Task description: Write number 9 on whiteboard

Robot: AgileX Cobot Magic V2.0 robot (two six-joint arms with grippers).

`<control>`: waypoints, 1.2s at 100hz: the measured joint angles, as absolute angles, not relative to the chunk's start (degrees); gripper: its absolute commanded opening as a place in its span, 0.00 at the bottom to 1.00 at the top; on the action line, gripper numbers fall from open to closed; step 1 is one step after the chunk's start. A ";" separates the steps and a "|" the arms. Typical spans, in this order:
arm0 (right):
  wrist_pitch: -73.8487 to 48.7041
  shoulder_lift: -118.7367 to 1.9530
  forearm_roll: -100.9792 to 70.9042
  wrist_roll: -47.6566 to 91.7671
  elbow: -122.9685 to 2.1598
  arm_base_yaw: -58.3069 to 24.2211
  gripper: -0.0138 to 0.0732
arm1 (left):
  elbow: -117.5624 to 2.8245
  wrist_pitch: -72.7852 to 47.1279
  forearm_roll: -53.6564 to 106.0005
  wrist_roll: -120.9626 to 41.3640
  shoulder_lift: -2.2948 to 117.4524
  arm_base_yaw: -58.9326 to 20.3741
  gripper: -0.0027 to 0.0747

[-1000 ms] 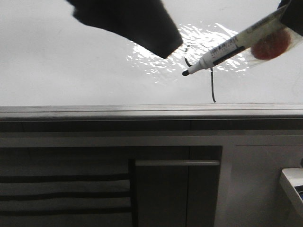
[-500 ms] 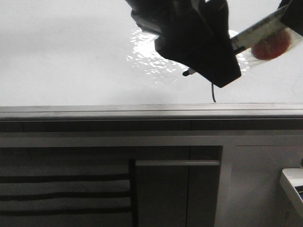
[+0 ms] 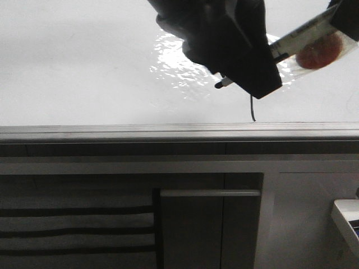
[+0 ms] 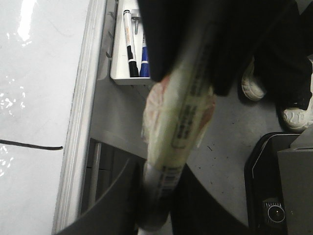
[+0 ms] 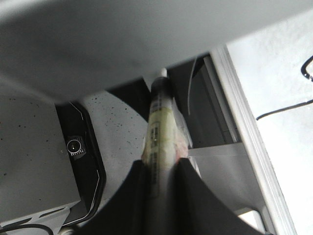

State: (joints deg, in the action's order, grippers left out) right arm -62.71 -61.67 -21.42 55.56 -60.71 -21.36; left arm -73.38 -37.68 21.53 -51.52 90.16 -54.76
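Note:
My left gripper is going to put the white marker down on the whiteboard's blank end [image 3: 22, 53], far from the tail of the number 9.
The whiteboard [image 3: 84, 67] lies flat, with glare near its middle. Only the tail of the number 9 [image 3: 252, 109] shows below my left gripper; the loop is hidden. The tail also shows in the left wrist view [image 4: 29, 144], and tail and part of the loop in the right wrist view [image 5: 286, 108]. My right gripper [image 3: 343, 19] is shut on the rear of a white marker [image 3: 294, 40] that has a red-orange patch taped on. My left gripper [image 3: 255, 78] is closed round the marker's front part, with the black tip sticking out beside it just above the board.
The grey metal edge strip [image 3: 179, 131] runs along the board's near side, with dark cabinet panels [image 3: 207, 224] below. A white tray [image 4: 122, 73] holds spare markers. A person's white shoes [image 4: 252, 85] and a black base [image 4: 274, 186] are on the floor.
My left gripper swung in from the upper left onto the marker's front part and covers the 9's loop. The marker and right gripper have barely moved.

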 measured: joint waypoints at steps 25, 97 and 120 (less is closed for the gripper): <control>-62.72 -61.32 -20.22 52.70 -61.11 -21.36 0.53 | -73.38 -38.23 20.30 -50.56 89.65 -53.99 0.01; -62.77 -50.66 -10.08 36.04 -61.10 -15.38 0.53 | -54.38 -31.43 -7.94 8.67 72.09 -23.23 0.01; -60.83 -50.66 -10.08 36.04 -60.60 -15.26 0.53 | -51.10 -21.97 -4.88 11.27 75.89 -18.78 0.01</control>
